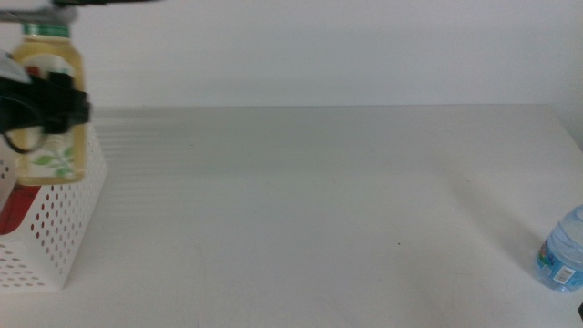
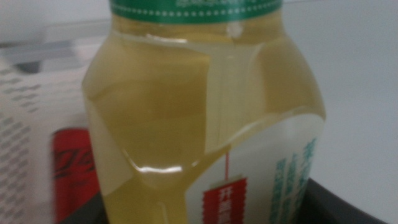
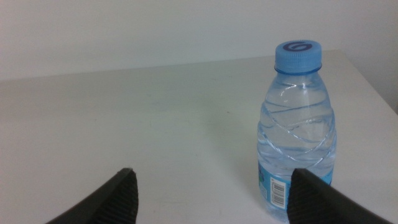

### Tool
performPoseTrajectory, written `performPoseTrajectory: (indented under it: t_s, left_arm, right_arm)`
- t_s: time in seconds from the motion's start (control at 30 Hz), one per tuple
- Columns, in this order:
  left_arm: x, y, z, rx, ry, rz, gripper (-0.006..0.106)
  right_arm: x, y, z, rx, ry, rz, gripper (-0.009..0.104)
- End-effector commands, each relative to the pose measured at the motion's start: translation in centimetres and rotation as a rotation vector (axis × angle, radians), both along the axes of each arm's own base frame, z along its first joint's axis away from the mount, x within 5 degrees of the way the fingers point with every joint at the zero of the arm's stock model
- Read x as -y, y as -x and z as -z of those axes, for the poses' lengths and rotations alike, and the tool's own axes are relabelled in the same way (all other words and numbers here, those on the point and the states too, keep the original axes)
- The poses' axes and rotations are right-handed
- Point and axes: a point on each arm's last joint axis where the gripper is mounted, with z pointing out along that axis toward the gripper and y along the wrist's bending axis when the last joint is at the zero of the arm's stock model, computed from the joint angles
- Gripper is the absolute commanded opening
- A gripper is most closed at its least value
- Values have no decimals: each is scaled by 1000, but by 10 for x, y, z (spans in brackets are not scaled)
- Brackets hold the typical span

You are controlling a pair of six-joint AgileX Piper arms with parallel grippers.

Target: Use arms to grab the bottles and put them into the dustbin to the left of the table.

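Next, my left gripper releases the yellow tea bottle next to the red soda can inside the white perforated basket (image 1: 41, 196).
In the middle view my left gripper (image 1: 56, 107) is shut on the yellow tea bottle (image 1: 50, 105) and holds it upright in the air over the white perforated basket (image 1: 55, 232) at the table's far left. The left wrist view is filled by the tea bottle (image 2: 199, 112), with the red soda can (image 2: 71, 174) behind it, inside the basket (image 2: 18, 143). The small blue-capped water bottle (image 1: 563, 253) stands at the table's right front edge. My right gripper (image 3: 216, 177) is open and low over the table, with the water bottle (image 3: 298, 124) just ahead of its jaws.
The white table (image 1: 319, 200) stretches bare between the basket and the water bottle. A white wall runs behind the table's far edge. The right arm itself is outside the middle view.
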Motion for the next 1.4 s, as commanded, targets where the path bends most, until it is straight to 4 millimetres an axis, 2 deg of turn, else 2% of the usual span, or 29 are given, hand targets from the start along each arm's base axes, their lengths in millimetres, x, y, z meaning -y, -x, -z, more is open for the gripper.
performPoseTrajectory:
  t_s: [0.0,0.17,0.2,0.4,0.53,0.77,1.2,1.37]
  left_arm:
    - [-12,6,-42,151,-13,-32,-1]
    - [-36,0,-53,80,-66,-71,-1]
    - [-45,-7,-56,41,-82,-79,-1]
    - [-69,-28,-57,-110,-90,-109,-1]
    - [-83,-42,-45,-209,-91,-108,-1]
    - [-98,-66,-9,-346,-82,-95,-1]
    - [-103,-100,45,-475,-8,-56,-1]
    - [-103,-103,52,-498,5,-53,-1]
  right_arm:
    - [1,1,-11,113,8,7,63]
    - [1,1,-11,113,8,7,63]
    - [1,1,-11,113,8,7,63]
    - [1,1,-11,113,8,7,63]
    - [1,1,-11,113,8,7,63]
    - [1,1,-11,113,8,7,63]
    - [1,1,-11,113,8,7,63]
    - [1,1,-11,113,8,7,63]
